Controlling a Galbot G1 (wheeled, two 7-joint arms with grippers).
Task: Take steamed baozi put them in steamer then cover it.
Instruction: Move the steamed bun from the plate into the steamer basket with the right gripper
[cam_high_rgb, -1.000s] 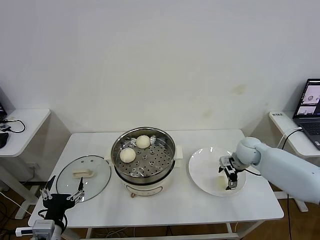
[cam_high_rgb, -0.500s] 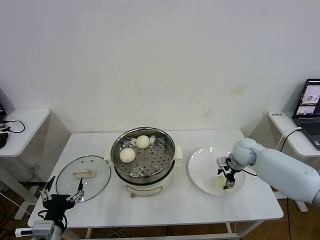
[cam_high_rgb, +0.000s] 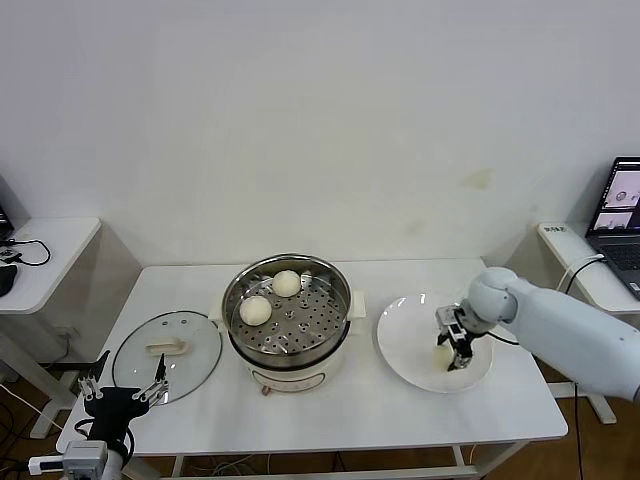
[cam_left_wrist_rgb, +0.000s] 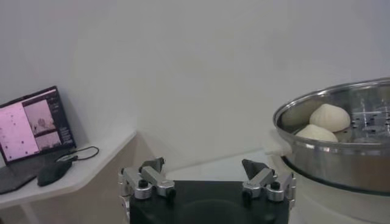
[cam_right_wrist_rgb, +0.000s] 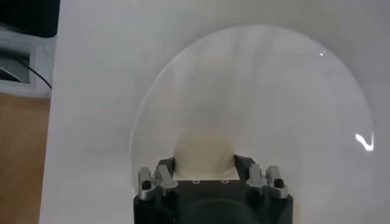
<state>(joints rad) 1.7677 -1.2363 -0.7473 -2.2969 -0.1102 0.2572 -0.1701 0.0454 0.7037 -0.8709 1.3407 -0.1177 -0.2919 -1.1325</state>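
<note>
The robot's right gripper needs to release the baozi on the front part of the steamer's perforated tray (cam_high_rgb: 280, 335), close to the steamer's rim.
My right gripper (cam_high_rgb: 452, 347) is low over the white plate (cam_high_rgb: 400, 340), shut on a cream-white baozi (cam_high_rgb: 442, 354). In the right wrist view the baozi (cam_right_wrist_rgb: 205, 155) is pressed between the two fingers (cam_right_wrist_rgb: 242, 165) above the plate (cam_right_wrist_rgb: 274, 91). The steel steamer (cam_high_rgb: 336, 296) on its cream base stands mid-table with two baozi (cam_high_rgb: 255, 310) (cam_high_rgb: 287, 283) on its perforated tray. The left wrist view also shows the steamer (cam_left_wrist_rgb: 341, 152) and both baozi (cam_left_wrist_rgb: 329, 115). My left gripper (cam_high_rgb: 125, 385) is open and empty at the table's front left corner (cam_left_wrist_rgb: 204, 165).
The glass lid (cam_high_rgb: 195, 365) with a cream handle lies flat on the table left of the steamer. Side tables stand at both ends, each with a laptop (cam_high_rgb: 620, 225) (cam_left_wrist_rgb: 33, 125). A white wall is behind.
My right gripper and the baozi have shifted slightly toward the far side of the plate. The left arm has not moved.
</note>
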